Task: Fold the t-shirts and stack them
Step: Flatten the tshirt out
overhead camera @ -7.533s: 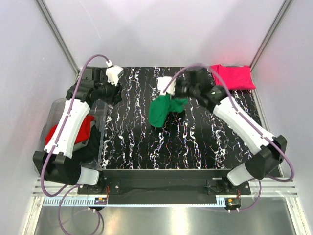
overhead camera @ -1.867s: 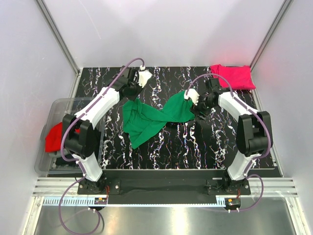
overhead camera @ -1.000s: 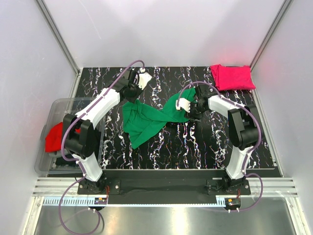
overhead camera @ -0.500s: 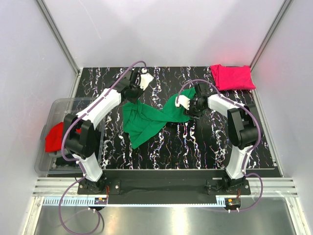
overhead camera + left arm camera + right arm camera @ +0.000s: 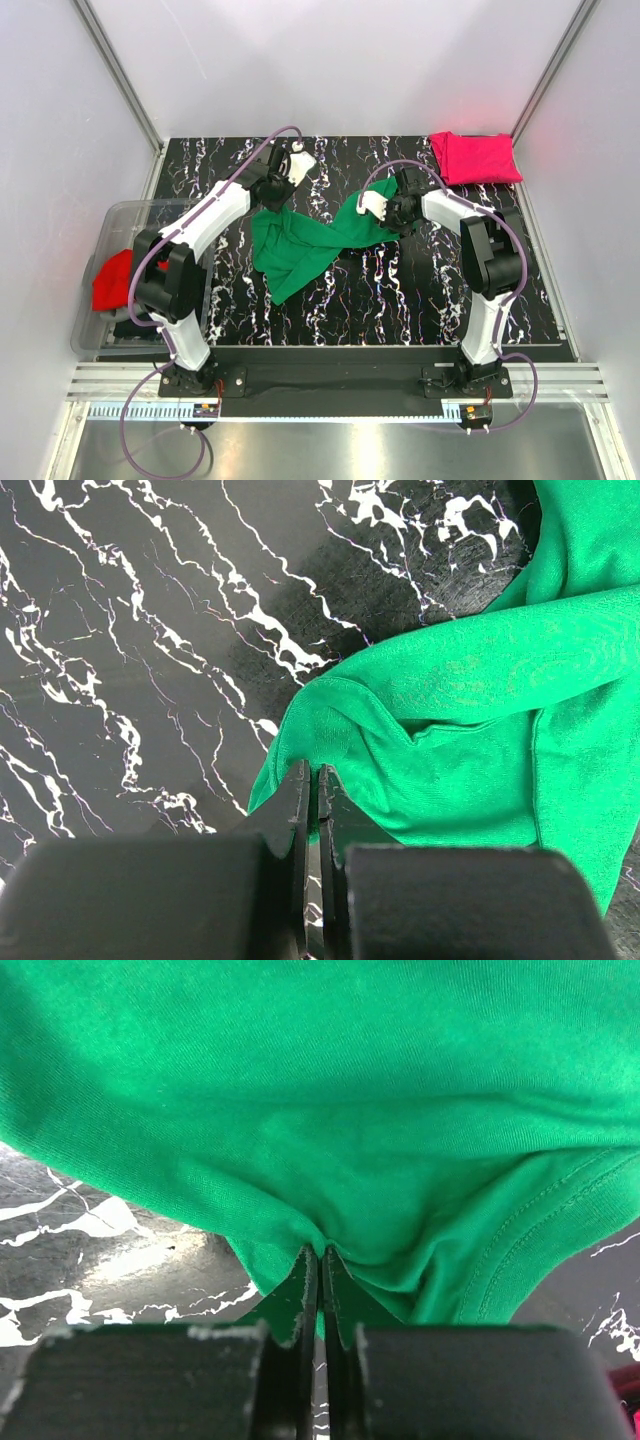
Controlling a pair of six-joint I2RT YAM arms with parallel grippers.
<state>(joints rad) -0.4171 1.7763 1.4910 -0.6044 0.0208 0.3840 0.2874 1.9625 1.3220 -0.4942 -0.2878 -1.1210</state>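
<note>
The green t-shirt's middle bunches into a narrow part, so the left gripper should hold its corner while the right gripper takes the t-shirt's front edge [image 5: 368, 246] to spread it.
A bright green t-shirt [image 5: 300, 245] lies crumpled on the black marbled table, stretched between both arms. At the shirt's left back corner, my left gripper [image 5: 268, 203] is shut on a fold of its edge; the left wrist view shows green cloth [image 5: 480, 710] pinched between the jaws of the gripper [image 5: 312, 770]. My right gripper [image 5: 392, 215] is shut on the shirt's right end, and the right wrist view shows a pucker of green cloth [image 5: 320, 1090] drawn into the tips of the gripper [image 5: 320, 1252]. A folded magenta-pink t-shirt [image 5: 475, 157] lies at the back right corner.
A clear plastic bin [image 5: 110, 225] stands on the table's left side with a red shirt [image 5: 112, 280] and dark cloth inside. The left arm reaches over the bin's right side. Metal posts and grey walls close in the back and sides.
My right gripper has come down at the shirt's right end and is shut on the green cloth. The left gripper has come down and closed on the cloth.
</note>
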